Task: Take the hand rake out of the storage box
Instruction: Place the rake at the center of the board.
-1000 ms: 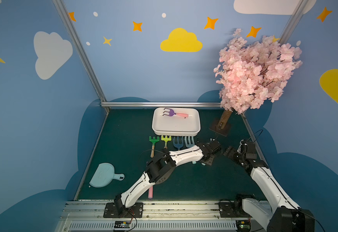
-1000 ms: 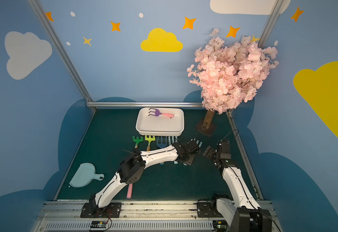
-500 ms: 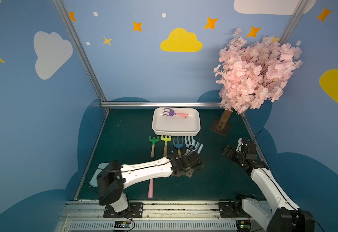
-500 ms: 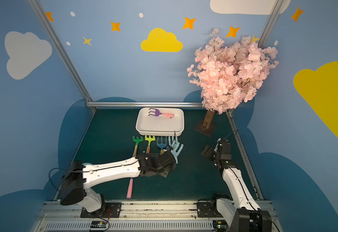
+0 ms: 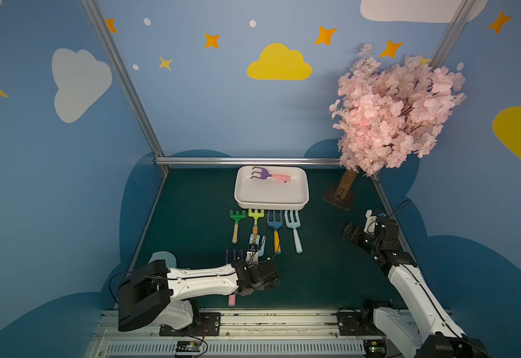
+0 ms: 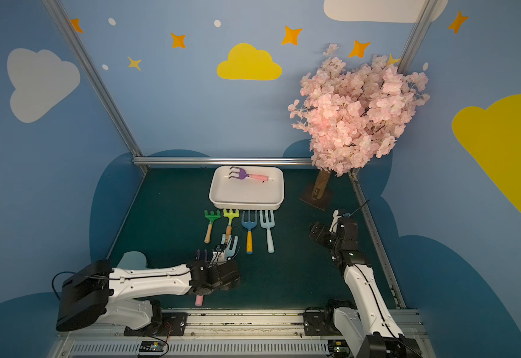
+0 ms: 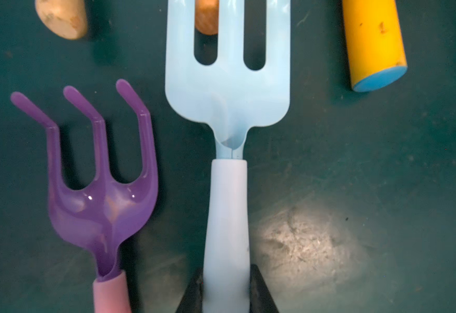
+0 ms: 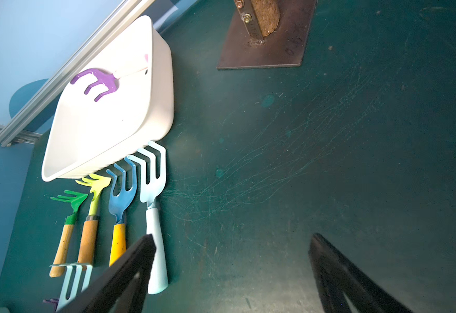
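Observation:
The purple rake is on the front mat (image 5: 252, 265) (image 7: 227, 203). Next, my left gripper puts the light blue hand rake down beside it.
The white storage box (image 5: 271, 204) stands at the back of the green mat, and a purple hand rake with a pink handle (image 5: 264, 175) lies inside along its far wall. My left gripper (image 7: 227, 292) is shut on the handle of a light blue hand rake (image 7: 227, 108), held low over the front of the mat with its tines pointing at the box. In a top view this rake (image 5: 257, 243) is just ahead of the left gripper (image 5: 254, 258). My right gripper (image 8: 232, 271) is open and holds nothing; it hovers at the right side of the mat (image 5: 347, 231).
Another purple rake (image 7: 102, 189) lies on the mat beside the held one. A row of rakes, green (image 5: 237, 223), yellow-green (image 5: 255, 221), blue (image 5: 274, 226) and light blue (image 5: 293, 227), lies before the box. The pink blossom tree's base plate (image 5: 339, 198) stands back right; a blue dustpan (image 5: 160, 257) lies front left.
My left arm has swung from the mat's right centre to the front centre, carrying the light blue rake with it. The right arm has barely moved.

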